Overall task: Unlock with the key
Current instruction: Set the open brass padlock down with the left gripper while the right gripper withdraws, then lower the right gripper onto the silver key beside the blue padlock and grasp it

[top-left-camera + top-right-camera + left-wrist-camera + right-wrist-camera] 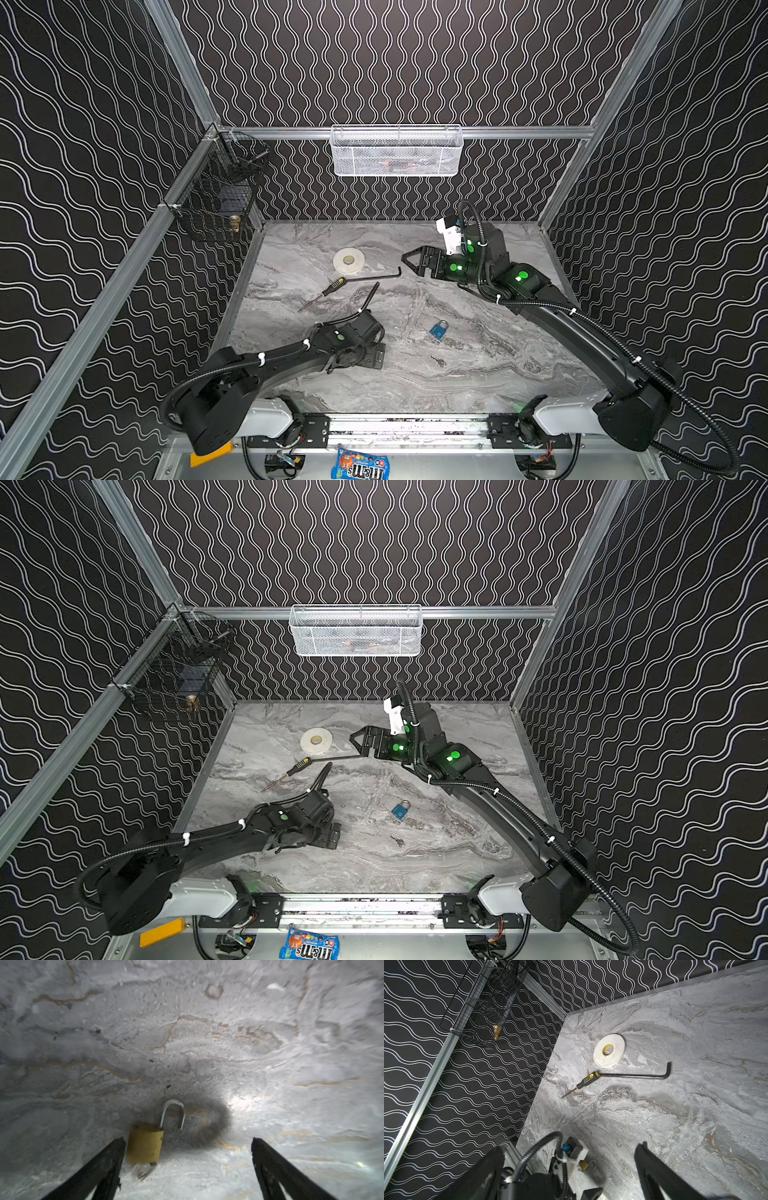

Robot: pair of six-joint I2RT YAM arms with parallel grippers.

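The brass padlock is already open. Next, I should lower my right gripper onto the loose key (438,361) that is near the blue padlock.
A brass padlock (144,1144) lies on the marble table (207,1043) with its steel shackle (173,1112) swung open, one leg free of the body. A key (146,1169) sticks out of the bottom of the body. My left gripper (188,1139) hangs over it, open and holding nothing, and the padlock rests just beside one finger (108,1159). In both top views the left gripper (376,353) (330,833) hides this padlock. The right wrist view shows the padlock (584,1165) beside the left arm's camera mount. My right gripper (409,259) (570,1150) hovers open and empty further back.
A blue padlock (438,330) and a loose key (438,360) lie mid-table. Further back lie a tape roll (348,261), a screwdriver (328,289) and a hex key (374,277). A white basket (397,151) and a black wire basket (224,187) hang on the walls.
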